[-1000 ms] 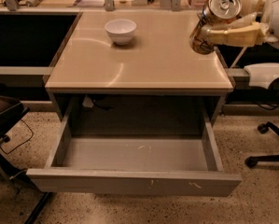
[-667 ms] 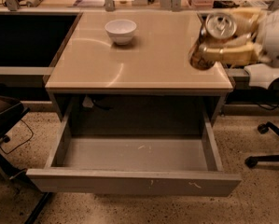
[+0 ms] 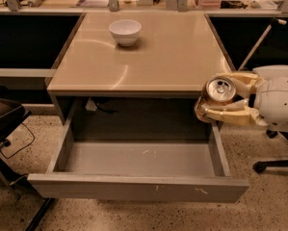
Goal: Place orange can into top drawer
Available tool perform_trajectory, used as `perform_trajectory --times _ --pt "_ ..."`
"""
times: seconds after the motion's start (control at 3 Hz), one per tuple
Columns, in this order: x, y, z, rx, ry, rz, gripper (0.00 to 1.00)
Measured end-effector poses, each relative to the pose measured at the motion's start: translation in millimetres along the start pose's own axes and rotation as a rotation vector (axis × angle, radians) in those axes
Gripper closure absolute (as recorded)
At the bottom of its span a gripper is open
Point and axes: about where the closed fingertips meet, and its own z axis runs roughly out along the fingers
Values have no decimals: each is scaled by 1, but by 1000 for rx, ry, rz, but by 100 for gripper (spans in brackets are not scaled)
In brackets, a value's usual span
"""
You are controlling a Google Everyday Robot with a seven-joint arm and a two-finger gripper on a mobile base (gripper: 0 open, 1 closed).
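Note:
The robot's gripper needs to release the orange can on the grey drawer's bottom, near the middle [image 3: 159,158], just behind the front panel.
My gripper [image 3: 216,97] comes in from the right and is shut on the orange can [image 3: 216,96], its cream fingers [image 3: 230,115] wrapped around it. The can is tilted, its silver top with pull tab facing the camera. It hangs at the table's front right corner, above the right wall of the top drawer [image 3: 138,186]. The grey drawer is pulled fully open below the tabletop and nothing lies inside it. Its front panel bears small white scuff marks.
A white bowl [image 3: 125,32] stands at the back of the beige table [image 3: 143,57]. Office chair bases sit on the speckled floor at left [image 3: 4,129] and right [image 3: 273,162]. Dark panels flank the table.
My gripper has carried the can down and forward, from above the table's right rear area to the front right corner just over the open drawer's right side.

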Motion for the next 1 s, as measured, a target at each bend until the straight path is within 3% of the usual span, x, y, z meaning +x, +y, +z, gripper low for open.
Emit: perform_trajectory --times 0.67,1.0 --pt "8 8 8 -15 8 10 100" --pt "51 33 51 -68 33 43 100"
